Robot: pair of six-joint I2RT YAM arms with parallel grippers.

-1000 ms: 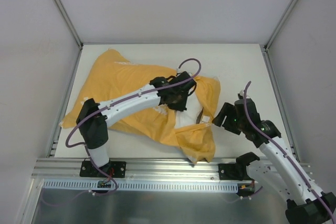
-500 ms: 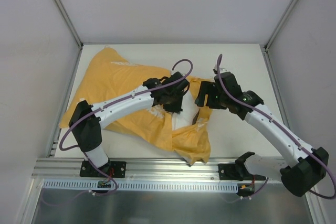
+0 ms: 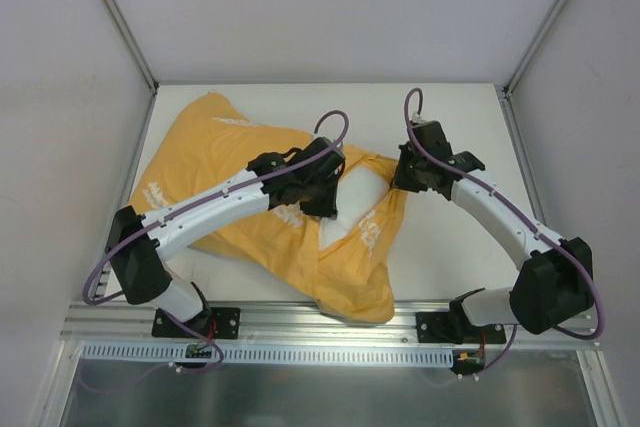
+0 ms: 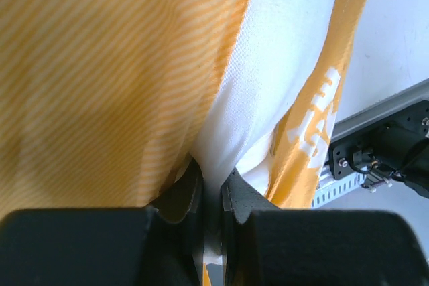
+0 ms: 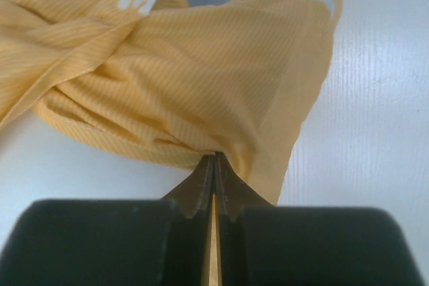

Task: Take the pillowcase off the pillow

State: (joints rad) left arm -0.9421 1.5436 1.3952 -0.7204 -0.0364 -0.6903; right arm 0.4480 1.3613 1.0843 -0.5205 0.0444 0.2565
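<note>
I can see my left gripper pinching a thin fold of the white pillow beside the pillowcase's rim, so next I back it off and take the pillow's exposed middle (image 3: pixel 359 194).
The orange-yellow pillowcase (image 3: pixel 220 157) lies crumpled across the table, its white lettering showing. At its open right end a corner of the white pillow (image 3: pixel 358 195) sticks out. My left gripper (image 3: pixel 332 197) is shut on that white corner; in the left wrist view the pillow (image 4: pixel 268 65) runs up from the pinch of the left gripper (image 4: pixel 213 180) between orange folds of the pillowcase (image 4: pixel 100 65). My right gripper (image 3: pixel 400 179) is shut on the pillowcase's right edge; in the right wrist view the orange pillowcase (image 5: pixel 188 78) bunches into the closed right gripper (image 5: pixel 214 160).
The white table (image 3: pixel 460 117) is walled in at the back and both sides. An aluminium rail (image 3: pixel 330 322) with both arm bases runs along the near edge; the pillowcase's lower corner hangs close to it. The rail and a black mount (image 4: pixel 389 152) show in the left wrist view.
My right arm swung in from the near right to the pillowcase's right edge and shut on the fabric. The left arm drew back to the left, and more white pillow shows.
</note>
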